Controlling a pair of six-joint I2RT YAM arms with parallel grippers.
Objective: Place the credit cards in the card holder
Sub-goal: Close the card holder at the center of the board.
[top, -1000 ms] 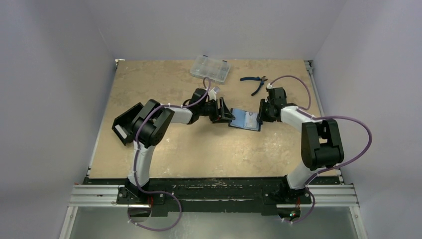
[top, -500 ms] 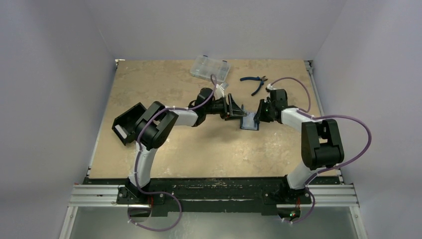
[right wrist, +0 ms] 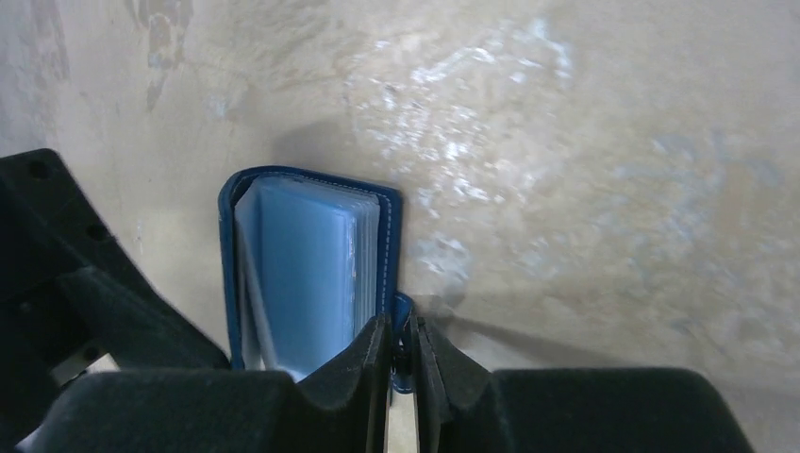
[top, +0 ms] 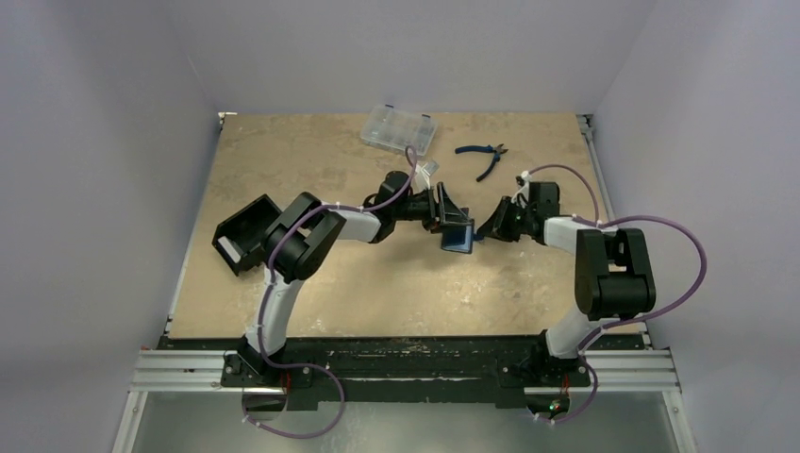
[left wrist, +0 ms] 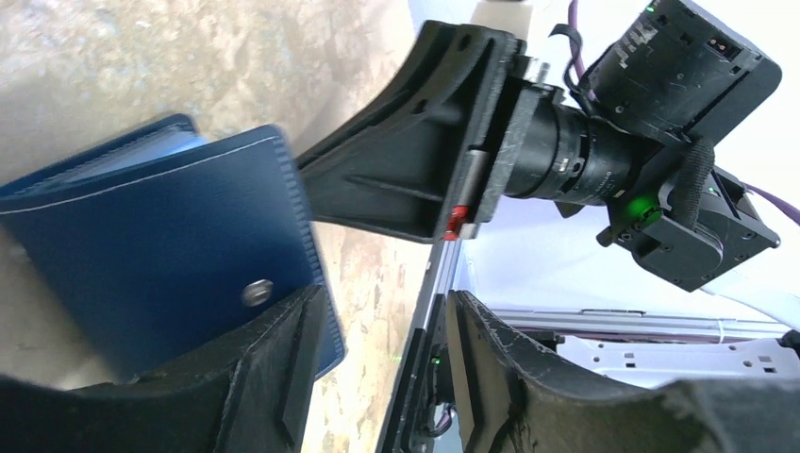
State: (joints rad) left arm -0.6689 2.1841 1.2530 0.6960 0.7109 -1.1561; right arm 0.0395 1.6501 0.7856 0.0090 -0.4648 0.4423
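I can see the card holder's cover still standing partly open, so next I press its cover flat with my left gripper before my right gripper takes the snap tab (right wrist: pixel 403 308) from above.
The navy card holder (top: pixel 457 237) lies on its right cover at mid-table, its left cover folded up. Its pale blue clear sleeves (right wrist: pixel 316 274) show in the right wrist view. My right gripper (right wrist: pixel 401 326) is shut on the holder's snap tab at its right cover; from above it (top: pixel 483 231) sits just right of the holder. My left gripper (left wrist: pixel 385 302) is open with nothing between its fingers. Its left finger (left wrist: pixel 274 359) lies against the outer cover (left wrist: pixel 160 255) just below the metal stud (left wrist: pixel 257 293). No loose credit cards show; whether any sit among the sleeves I cannot tell.
A clear plastic compartment case (top: pixel 399 128) sits at the back. Blue-handled pliers (top: pixel 483 157) lie to its right. A black open-topped box (top: pixel 241 231) stands at the left beside my left arm's elbow. Both arms reach in toward the table's centre.
The card holder lay open flat; now its left cover is folded up over the right one, which still lies flat. My left gripper swept right against its cover. My right gripper closed on the tab.
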